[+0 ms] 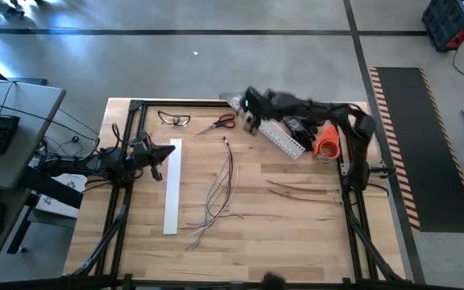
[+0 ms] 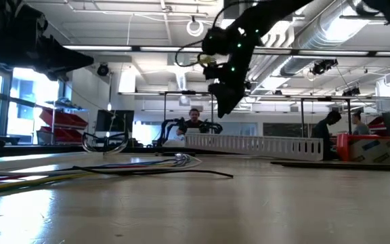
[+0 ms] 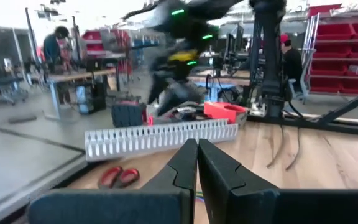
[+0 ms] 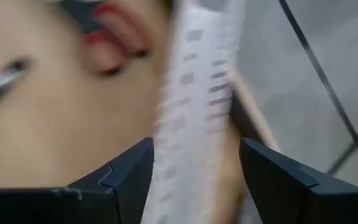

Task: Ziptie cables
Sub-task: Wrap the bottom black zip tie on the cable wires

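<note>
Next, I close my right gripper on the bundled far end [image 1: 226, 142] [image 4: 6, 77] of the cables, close to the red-handled scissors.
The cables [image 1: 220, 192] lie loose on the wooden table's middle, and the low view shows them flat on the board [image 2: 114, 169]. The zipties [image 1: 300, 190], thin dark strips, lie to their right. A white slotted channel [image 1: 284, 138] lies slanted at the far right. My right gripper [image 1: 250, 121] hangs open above the channel's far end; its fingers stand on either side of the channel [image 4: 194, 112] without touching it, well above it in the low view [image 2: 224, 102]. My left gripper [image 1: 170, 151] waits shut at the table's left, level [image 3: 197, 152].
Red-handled scissors [image 1: 218, 123] and safety glasses [image 1: 174, 119] lie near the far edge. A flat white strip [image 1: 171, 187] lies left of the cables. An orange object [image 1: 326, 142] sits by the right arm's base. People stand in the room beyond [image 2: 195, 120].
</note>
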Controlling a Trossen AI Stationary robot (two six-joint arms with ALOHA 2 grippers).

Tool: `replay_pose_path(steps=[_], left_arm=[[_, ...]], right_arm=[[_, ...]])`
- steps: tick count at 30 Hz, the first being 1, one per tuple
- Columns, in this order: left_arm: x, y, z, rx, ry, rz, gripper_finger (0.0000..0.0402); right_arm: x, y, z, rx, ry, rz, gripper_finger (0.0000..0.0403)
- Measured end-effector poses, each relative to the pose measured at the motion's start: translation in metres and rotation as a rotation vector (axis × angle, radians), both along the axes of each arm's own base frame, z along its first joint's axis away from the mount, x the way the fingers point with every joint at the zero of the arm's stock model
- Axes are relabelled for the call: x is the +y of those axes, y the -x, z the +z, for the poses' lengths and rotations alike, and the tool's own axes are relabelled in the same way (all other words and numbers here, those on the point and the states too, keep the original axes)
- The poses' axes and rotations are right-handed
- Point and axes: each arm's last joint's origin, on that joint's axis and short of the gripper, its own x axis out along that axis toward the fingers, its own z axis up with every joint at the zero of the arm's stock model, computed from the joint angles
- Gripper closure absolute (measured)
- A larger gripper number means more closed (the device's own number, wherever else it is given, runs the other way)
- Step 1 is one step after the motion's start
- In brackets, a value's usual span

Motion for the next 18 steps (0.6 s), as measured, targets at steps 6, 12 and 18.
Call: replay_pose_path(steps=[6, 12, 18], left_arm=[[0.000, 0.000, 0.000, -0.014, 0.030, -0.005, 0.0401], [0.000, 0.000, 0.000, -0.014, 0.031, -0.006, 0.0401], [0.000, -0.001, -0.001, -0.013, 0.045, -0.013, 0.0401]], right_arm=[[0.099, 0.016, -0.026, -0.131, -0.026, 0.100, 0.0194], [0.141, 0.012, -0.045, -0.461, -0.074, 0.060, 0.0199], [0.115, -0.031, -0.068, -0.669, 0.000, 0.017, 0.0199]])
